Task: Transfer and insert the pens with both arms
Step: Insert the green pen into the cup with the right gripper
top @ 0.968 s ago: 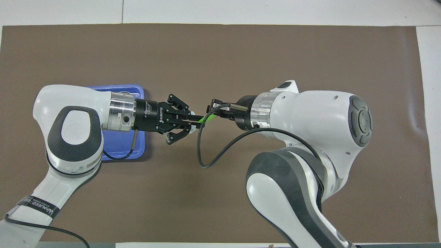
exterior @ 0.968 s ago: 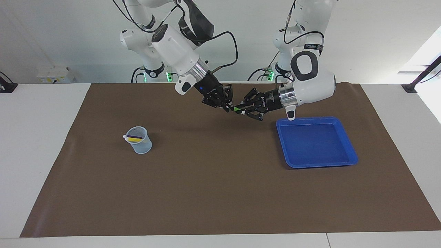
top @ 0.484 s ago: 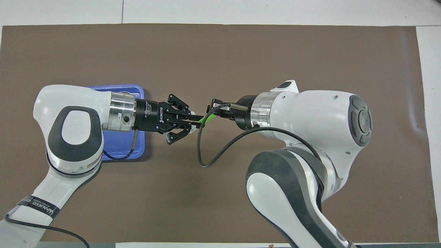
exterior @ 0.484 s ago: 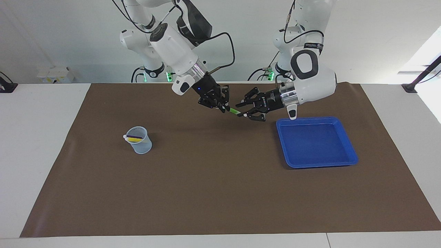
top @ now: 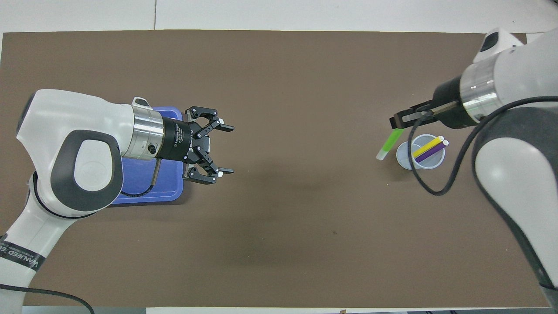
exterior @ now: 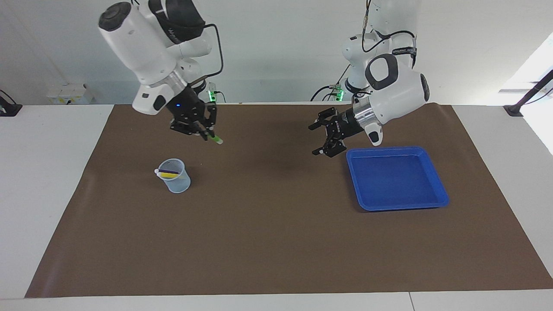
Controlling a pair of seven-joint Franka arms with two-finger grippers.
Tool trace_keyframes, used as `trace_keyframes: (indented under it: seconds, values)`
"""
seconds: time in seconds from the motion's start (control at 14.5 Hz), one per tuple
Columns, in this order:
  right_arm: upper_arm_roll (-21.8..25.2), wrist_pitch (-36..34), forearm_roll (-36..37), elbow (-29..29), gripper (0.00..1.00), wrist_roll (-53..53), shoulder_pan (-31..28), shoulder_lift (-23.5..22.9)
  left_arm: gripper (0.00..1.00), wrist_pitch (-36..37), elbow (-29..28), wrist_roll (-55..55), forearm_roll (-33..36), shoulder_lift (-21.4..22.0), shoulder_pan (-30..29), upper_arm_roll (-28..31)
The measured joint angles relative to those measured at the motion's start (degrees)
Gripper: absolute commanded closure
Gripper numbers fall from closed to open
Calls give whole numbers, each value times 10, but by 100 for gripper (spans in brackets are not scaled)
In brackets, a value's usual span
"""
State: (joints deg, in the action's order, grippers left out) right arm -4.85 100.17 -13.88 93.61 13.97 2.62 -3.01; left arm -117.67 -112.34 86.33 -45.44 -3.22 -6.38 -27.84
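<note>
I need to release the green pen with my right gripper inside the clear cup [top: 419, 145], next to the yellow pen.
My right gripper [exterior: 206, 134] is shut on the green pen [exterior: 214, 138] and holds it tilted, pale cap end down, in the air over the mat just beside the clear cup [exterior: 174, 176]. In the overhead view the right gripper [top: 397, 126] holds the green pen [top: 388, 144] next to the cup [top: 409, 159]. The yellow pen [top: 428, 145] and the purple pen [top: 430, 151] lean inside the cup. My left gripper [exterior: 314, 140] is open and empty over the mat beside the blue tray [exterior: 395, 177]. It also shows in the overhead view [top: 230, 149].
The blue tray [top: 144, 192] holds nothing and lies at the left arm's end of the brown mat [exterior: 276, 242]. The bases of my own two white arms, with green lights [exterior: 211, 95], stand at the robots' edge of the table.
The left gripper let go of the green pen, opened wide and drew back toward the tray. The right gripper carried the pen from the table's middle to beside the cup.
</note>
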Motion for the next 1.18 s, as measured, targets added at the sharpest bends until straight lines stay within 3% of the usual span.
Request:
trace_keyframes:
  seconds: [0.14,0.35,0.83,0.9,0.97,1.04,1.11,1.18]
  values:
    - [1,-8,58,5,100,96,-28,-3,0,0,20,0,47,-11,0,0]
    - [0,11,88,36,100,137,-36,-6,0,-2,34,-3,64,-23,-1,1]
    - [-3,155,112,166,100,196,-38,2,0,-20,54,-28,115,-26,-9,7]
    - [-2,167,112,176,93,199,-38,4,0,-20,56,-33,134,-26,-8,7]
    - [-2,177,113,185,69,200,-38,5,0,-20,58,-43,153,-26,-8,6]
    - [-2,185,113,194,57,200,-38,5,0,-20,60,-58,177,-26,-8,6]
    - [-2,191,113,200,17,201,-38,6,0,-16,63,-78,206,-26,-8,8]
    - [-2,194,113,203,0,201,-38,7,0,-3,68,-104,236,-26,-7,13]
